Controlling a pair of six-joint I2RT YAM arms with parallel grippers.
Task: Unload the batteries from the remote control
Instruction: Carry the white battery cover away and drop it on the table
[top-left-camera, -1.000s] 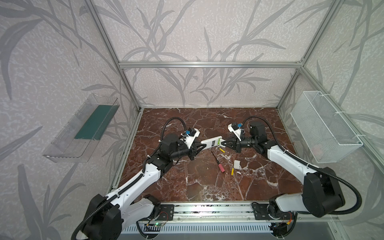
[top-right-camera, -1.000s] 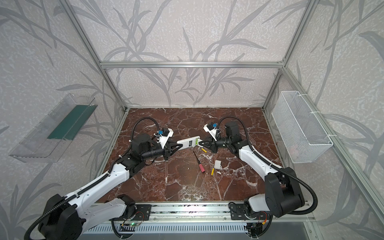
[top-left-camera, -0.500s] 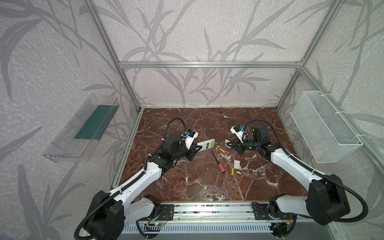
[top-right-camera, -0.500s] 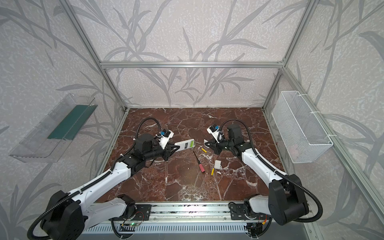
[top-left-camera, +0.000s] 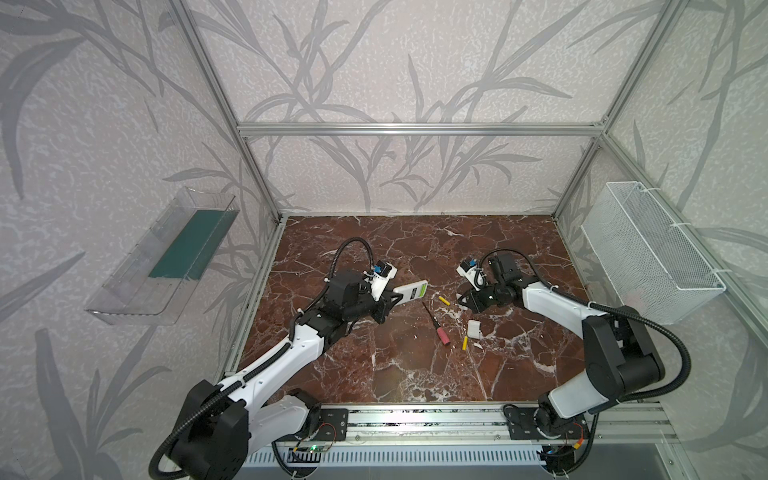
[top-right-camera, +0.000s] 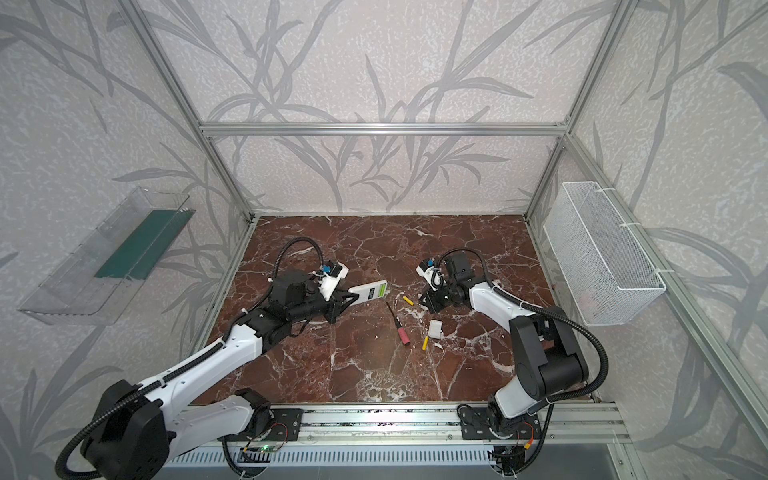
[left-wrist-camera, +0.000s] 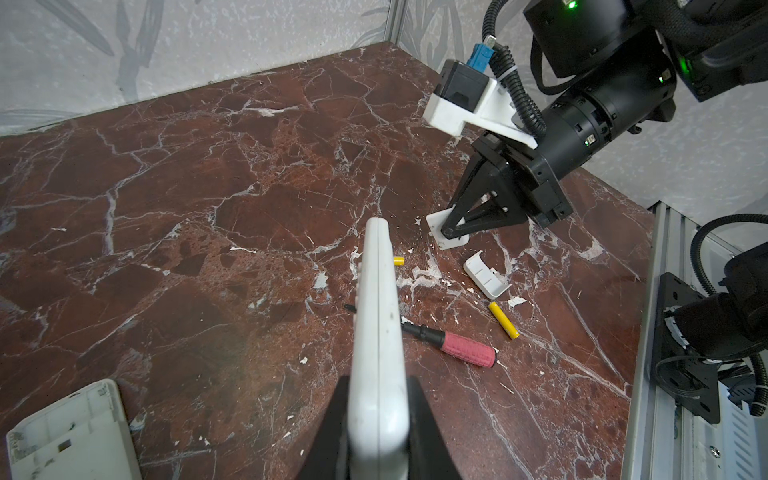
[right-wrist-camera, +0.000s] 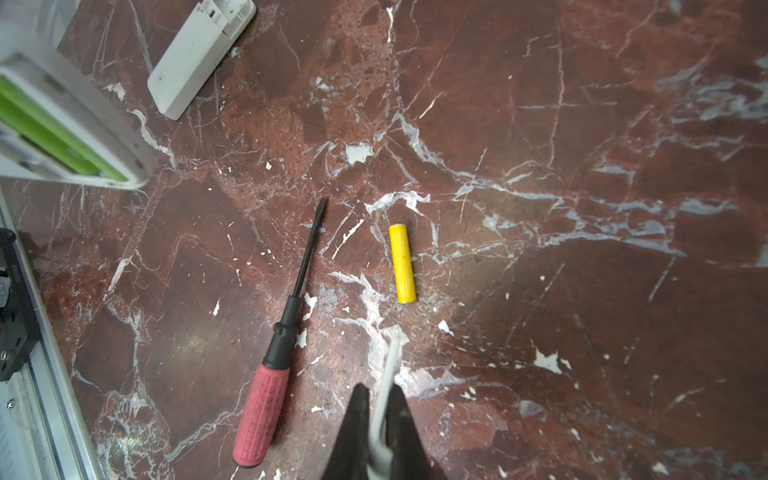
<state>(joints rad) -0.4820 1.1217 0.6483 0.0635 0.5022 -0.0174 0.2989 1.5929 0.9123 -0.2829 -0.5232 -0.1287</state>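
The thin white cover will go down from my right gripper onto the table (top-left-camera: 456, 304) (right-wrist-camera: 449, 326), close beside the yellow battery near the screwdriver's tip.
My left gripper (left-wrist-camera: 378, 380) is shut on the white remote control (top-left-camera: 409, 291), held edge-up above the table. Lime green batteries (right-wrist-camera: 45, 124) still lie in its open compartment. To the right, my right gripper (right-wrist-camera: 379, 388) is shut on a thin white cover (left-wrist-camera: 440, 224), its tip low over the table. A yellow battery (top-left-camera: 444, 300) lies between the two grippers. Another yellow battery (top-left-camera: 465, 342) lies nearer the front.
A screwdriver (top-left-camera: 436, 324) with a pink-red handle lies beside the batteries. A loose white cover (top-left-camera: 473, 328) sits just right of it. A second white remote (left-wrist-camera: 70, 432) lies under my left arm. A wire basket (top-left-camera: 648, 253) hangs on the right wall, a clear shelf (top-left-camera: 166, 257) on the left.
My right gripper has pulled away from the remote's end to the right and downward, with the white cover in it. My left gripper has drawn the remote back to the left.
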